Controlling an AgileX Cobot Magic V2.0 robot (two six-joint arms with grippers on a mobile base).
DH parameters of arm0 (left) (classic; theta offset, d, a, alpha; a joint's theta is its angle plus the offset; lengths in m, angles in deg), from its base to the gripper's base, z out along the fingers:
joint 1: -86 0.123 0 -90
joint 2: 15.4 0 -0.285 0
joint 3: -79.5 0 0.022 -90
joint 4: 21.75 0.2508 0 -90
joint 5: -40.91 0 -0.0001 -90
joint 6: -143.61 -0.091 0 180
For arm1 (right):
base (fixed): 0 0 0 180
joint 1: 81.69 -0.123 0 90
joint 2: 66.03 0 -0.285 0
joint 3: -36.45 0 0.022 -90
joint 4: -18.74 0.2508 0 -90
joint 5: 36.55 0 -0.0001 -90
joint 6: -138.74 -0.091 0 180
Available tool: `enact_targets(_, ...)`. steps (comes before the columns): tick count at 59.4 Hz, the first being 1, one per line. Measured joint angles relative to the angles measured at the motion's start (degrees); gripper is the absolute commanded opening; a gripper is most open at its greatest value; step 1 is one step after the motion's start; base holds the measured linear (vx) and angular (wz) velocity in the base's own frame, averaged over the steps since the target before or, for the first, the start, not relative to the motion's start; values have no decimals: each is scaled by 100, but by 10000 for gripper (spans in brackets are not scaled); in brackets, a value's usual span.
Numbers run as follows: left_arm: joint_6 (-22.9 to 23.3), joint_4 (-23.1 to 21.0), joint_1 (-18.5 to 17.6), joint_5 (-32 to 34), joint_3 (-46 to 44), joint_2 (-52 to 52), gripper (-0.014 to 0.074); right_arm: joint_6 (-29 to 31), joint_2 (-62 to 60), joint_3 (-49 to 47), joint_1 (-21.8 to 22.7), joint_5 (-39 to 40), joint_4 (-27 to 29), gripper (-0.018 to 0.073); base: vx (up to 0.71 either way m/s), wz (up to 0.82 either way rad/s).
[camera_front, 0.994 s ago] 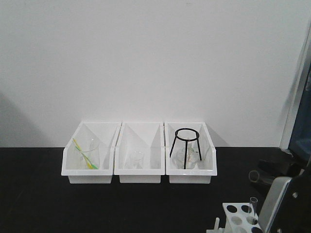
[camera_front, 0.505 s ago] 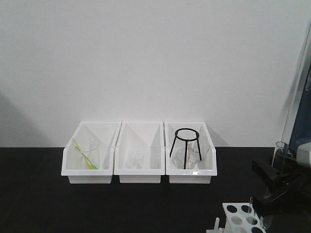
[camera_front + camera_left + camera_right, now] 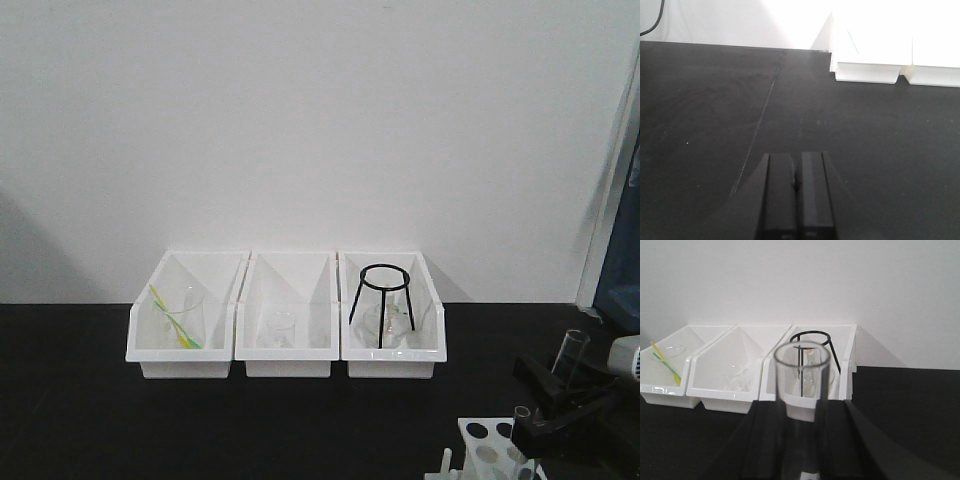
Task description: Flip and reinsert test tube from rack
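The robot's right gripper will release the test tube in the white rack's front hole (image 3: 499,470), next to the second standing tube.
My right gripper (image 3: 550,396) is shut on a clear test tube (image 3: 571,350) at the lower right, held tilted with its rimmed mouth up, above and to the right of the white rack (image 3: 484,446). In the right wrist view the tube (image 3: 801,390) stands between the black fingers (image 3: 767,435) of that gripper (image 3: 802,407), its mouth facing the camera. A second clear tube (image 3: 520,424) stands in the rack. My left gripper (image 3: 796,156) is shut and empty over the black table (image 3: 700,110); it does not show in the front view.
Three white bins stand in a row against the wall: the left bin (image 3: 150,345) holds a beaker with a yellow-green stick, the middle bin (image 3: 290,362) a small beaker, the right bin (image 3: 432,335) a black tripod stand (image 3: 384,296) and glassware.
My right gripper has swung the tube from pointing at the camera to mouth-up, then lowered it a little and tilted it. The rack and the second tube have not moved.
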Motion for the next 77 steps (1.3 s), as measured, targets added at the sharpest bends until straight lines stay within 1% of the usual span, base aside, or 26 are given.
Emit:
enact_targets(5, 0, 0, 0, 0, 0, 0, -6, 0, 163, 0, 0, 71, -169, 124, 0, 0)
enact_targets(13, 0, 0, 0, 0, 0, 0, -6, -48, 323, -6, 0, 201, -743, 124, 0, 0)
enact_targets(18, 0, 0, 0, 0, 0, 0, -6, -174, 442, -6, -6, 195, -961, 124, 0, 0)
enact_targets(33, 0, 0, 0, 0, 0, 0, -6, -240, 846, -6, -6, 332, -1043, 125, 0, 0)
enact_targets(44, 0, 0, 0, 0, 0, 0, -6, -273, 1291, -6, -6, 412, -1333, 128, 0, 0)
enact_targets(54, 0, 0, 0, 0, 0, 0, -6, -347, 1701, -6, -6, 658, -1390, 146, 0, 0)
enact_targets(57, 0, 0, 0, 0, 0, 0, -6, -347, 1783, -6, -6, 713, -1411, 163, 0, 0)
enact_targets(62, 0, 0, 0, 0, 0, 0, -6, -368, 1860, -6, -6, 728, -1467, 216, 0, 0)
enact_targets(71, 0, 0, 0, 0, 0, 0, -6, -374, 1865, -6, -6, 733, -1473, 370, 0, 0)
enact_targets(77, 0, 0, 0, 0, 0, 0, -6, -374, 1865, -6, -6, 733, -1484, 452, 0, 0)
